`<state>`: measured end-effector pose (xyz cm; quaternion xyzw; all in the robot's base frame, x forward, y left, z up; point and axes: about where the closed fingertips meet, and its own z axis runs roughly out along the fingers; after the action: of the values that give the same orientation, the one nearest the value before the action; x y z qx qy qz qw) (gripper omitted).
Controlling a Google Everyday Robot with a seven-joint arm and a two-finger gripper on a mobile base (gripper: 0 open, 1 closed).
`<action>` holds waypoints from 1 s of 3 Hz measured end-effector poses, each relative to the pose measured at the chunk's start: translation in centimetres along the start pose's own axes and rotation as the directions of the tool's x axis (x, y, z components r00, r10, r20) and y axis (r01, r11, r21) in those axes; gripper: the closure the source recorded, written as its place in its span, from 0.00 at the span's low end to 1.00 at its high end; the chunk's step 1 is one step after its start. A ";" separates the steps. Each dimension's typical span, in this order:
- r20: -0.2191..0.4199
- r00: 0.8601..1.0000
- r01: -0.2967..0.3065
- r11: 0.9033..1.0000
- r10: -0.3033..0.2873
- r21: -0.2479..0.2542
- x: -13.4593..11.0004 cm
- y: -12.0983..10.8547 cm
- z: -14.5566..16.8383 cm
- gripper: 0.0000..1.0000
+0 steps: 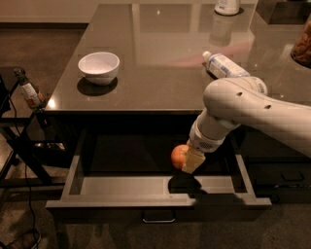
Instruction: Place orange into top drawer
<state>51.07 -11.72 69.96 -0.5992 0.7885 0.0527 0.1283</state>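
My gripper is to set the orange down on the top drawer's bottom by its shadow (184, 174). It will let go of it there, just behind the front panel.
The top drawer (146, 190) is pulled open below the table edge, grey with a dark inside and a small loop handle (158, 217) on its front panel. The orange (179, 156) is round and glossy, held above the drawer's inside, right of centre. My gripper (187, 162) reaches down from the white arm (243, 112) on the right and is shut on the orange, with one pale finger (192, 162) showing in front of the fruit. The orange casts a shadow on the drawer floor below it.
A white bowl (99, 66) stands on the dark glossy table (160, 53) at the left. A clear plastic bottle (223, 64) lies on the table behind the arm. A white container (227, 6) stands at the back. A dark stand with cables (22, 131) is at the left.
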 end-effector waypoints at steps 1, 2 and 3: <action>-0.013 1.000 -0.004 1.000 0.004 -0.014 0.0 0.4 1.5 1.00; -0.030 1.000 -0.009 1.000 0.008 -0.024 0.3 0.8 2.9 1.00; -0.043 0.999 -0.018 0.999 0.017 -0.031 0.8 1.1 4.1 1.00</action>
<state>50.41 -11.21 65.68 -0.5951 0.7954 0.0533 0.1015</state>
